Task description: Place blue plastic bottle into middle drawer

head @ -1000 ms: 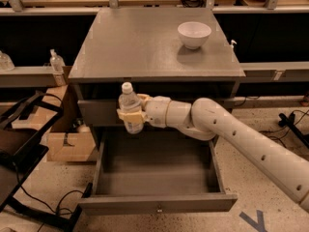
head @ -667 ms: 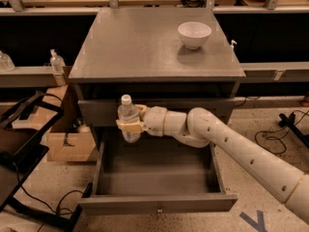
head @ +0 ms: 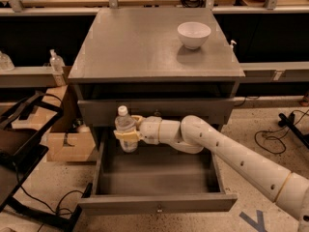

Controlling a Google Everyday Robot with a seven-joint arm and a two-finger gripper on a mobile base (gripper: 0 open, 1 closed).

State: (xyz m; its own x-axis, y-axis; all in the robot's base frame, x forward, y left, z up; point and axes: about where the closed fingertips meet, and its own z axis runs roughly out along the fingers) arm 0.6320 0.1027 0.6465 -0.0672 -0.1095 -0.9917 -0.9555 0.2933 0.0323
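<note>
Next, my gripper lets go of the plastic bottle in the middle drawer [head: 124,175], close to the side that faces the cardboard box.
The plastic bottle [head: 125,128], clear with a white cap, stands upright in my gripper [head: 126,133]. The gripper's yellowish fingers [head: 124,135] are shut around the bottle's middle. It hangs over the back left part of the open drawer [head: 157,203], a wide shallow grey tray pulled out below the cabinet's closed drawer. The bottle's base is well above the open drawer's floor, in front of the closed knobbed drawer above [head: 154,112]. My white arm [head: 231,156] reaches in from the lower right.
A white bowl [head: 193,34] sits on the grey cabinet top [head: 145,47]. A small white-capped bottle [head: 56,64] stands on a shelf at left. A cardboard box [head: 70,144] and a black frame [head: 19,153] sit on the floor at left. Cables lie at right.
My gripper has carried the bottle slightly left and down, lower over the back left of the open drawer. The grip is unchanged.
</note>
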